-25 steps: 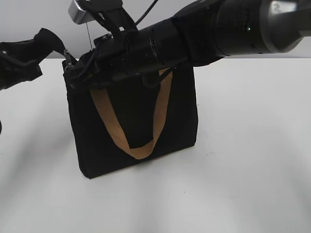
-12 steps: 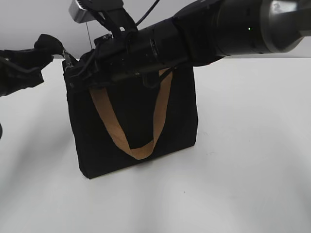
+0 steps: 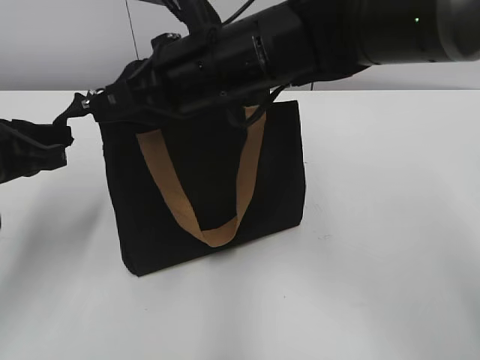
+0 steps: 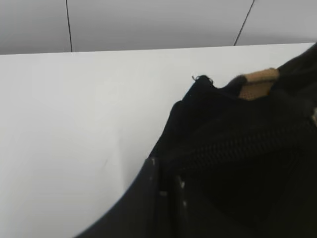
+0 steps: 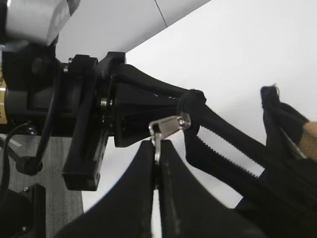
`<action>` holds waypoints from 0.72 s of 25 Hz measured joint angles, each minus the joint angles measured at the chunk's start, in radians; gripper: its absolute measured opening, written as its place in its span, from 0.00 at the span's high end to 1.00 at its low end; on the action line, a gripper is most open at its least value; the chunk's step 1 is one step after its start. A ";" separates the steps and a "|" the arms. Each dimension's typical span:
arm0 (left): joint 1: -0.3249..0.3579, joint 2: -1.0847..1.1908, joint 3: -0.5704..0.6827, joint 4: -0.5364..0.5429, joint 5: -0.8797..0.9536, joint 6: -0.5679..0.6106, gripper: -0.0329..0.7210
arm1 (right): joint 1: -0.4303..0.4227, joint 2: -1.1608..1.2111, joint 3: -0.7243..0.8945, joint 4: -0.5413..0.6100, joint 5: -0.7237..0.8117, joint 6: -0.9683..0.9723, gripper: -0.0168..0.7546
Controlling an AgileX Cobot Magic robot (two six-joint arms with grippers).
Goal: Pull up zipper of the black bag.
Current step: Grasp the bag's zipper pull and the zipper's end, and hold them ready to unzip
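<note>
Next, my right gripper lets go of the silver pull tab above the tan handle's end farthest from my left gripper (image 3: 246, 96).
The black bag (image 3: 277, 172) stands upright on the white table, a tan handle (image 3: 217, 231) hanging down its front. My right arm reaches across its top to the left end. My right gripper (image 5: 157, 154) is shut on the silver pull tab of the zipper (image 5: 170, 124), which sits at the far left end of the zip line (image 5: 233, 163); in the exterior view the zipper (image 3: 89, 95) is just past the bag's top left corner. My left gripper (image 3: 61, 139) is shut on the bag's black end corner and holds it taut; its jaws (image 4: 166, 181) pinch black fabric.
The white table (image 3: 375, 262) extends around the bag, with a grey wall behind it. My right arm's bulk (image 3: 315, 45) hangs over the bag's top edge. A second tan handle (image 4: 257, 82) shows at the bag's far side.
My right gripper has moved left and slightly up along the bag's top with the slider. My left gripper has dropped lower, drawing the bag's end corner out to the left.
</note>
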 joint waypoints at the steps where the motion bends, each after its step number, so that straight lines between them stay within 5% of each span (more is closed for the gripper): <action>1: 0.000 0.000 0.000 0.001 0.003 0.000 0.93 | -0.007 -0.001 0.000 -0.004 0.011 0.019 0.98; 18: 0.000 0.000 0.000 0.001 0.114 0.000 0.93 | -0.080 -0.013 0.000 -0.222 0.025 0.210 0.98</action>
